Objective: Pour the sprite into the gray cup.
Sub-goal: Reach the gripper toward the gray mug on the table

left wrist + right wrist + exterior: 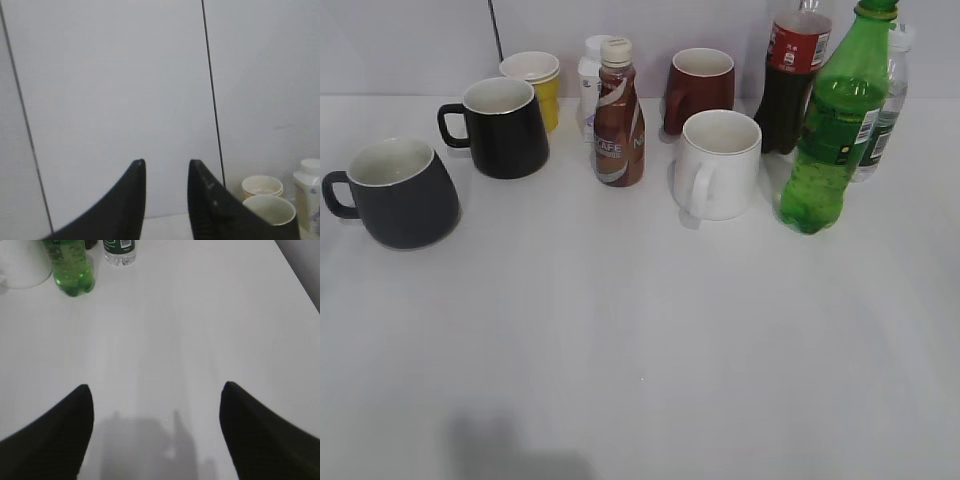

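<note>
Next, I move my left gripper to the gray cup's handle (335,196) and close it there, so the cup can be held for the sprite.
The sprite (830,120), a tall green bottle with a green cap, stands at the right of the table beside the white mug (718,163). Its lower part also shows in the right wrist view (72,270) at the top left. The gray cup (395,195) stands upright at the far left with its handle to the left. Neither gripper shows in the exterior view. My right gripper (157,390) is wide open and empty above bare table, well short of the sprite. My left gripper (167,165) has a gap between its jaws, holds nothing and faces the back wall.
A black mug (505,125), a yellow cup (535,80), a white bottle (590,85), a brown coffee bottle (618,115), a maroon mug (700,88), a cola bottle (792,75) and a water bottle (885,110) stand along the back.
</note>
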Controlling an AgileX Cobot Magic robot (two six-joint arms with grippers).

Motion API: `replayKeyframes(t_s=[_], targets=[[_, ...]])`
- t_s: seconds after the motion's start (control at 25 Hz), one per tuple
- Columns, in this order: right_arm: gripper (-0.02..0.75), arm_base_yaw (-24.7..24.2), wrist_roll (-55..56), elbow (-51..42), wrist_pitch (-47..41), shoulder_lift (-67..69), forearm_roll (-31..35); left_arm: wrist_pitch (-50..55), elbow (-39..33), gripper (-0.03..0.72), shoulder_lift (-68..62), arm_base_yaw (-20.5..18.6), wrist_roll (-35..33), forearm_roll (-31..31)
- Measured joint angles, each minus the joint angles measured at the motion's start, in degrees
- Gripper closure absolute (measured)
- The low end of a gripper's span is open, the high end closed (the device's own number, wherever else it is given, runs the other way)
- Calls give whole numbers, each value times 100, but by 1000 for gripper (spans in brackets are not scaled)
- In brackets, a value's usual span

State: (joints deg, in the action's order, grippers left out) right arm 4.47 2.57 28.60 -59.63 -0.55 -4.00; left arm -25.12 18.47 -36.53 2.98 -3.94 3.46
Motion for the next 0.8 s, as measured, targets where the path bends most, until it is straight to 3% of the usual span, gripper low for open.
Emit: replayKeyframes(t_s=[0.12, 0.28, 0.8], targets=[[150, 0, 0, 0, 0, 0, 0, -1141, -34, 450, -1568, 0, 0, -146], [150, 0, 0, 0, 0, 0, 0, -1864, -40, 449, -2977, 0, 0, -436], [150, 0, 0, 0, 0, 0, 0, -2679, -69, 449, -5717, 0, 0, -86]])
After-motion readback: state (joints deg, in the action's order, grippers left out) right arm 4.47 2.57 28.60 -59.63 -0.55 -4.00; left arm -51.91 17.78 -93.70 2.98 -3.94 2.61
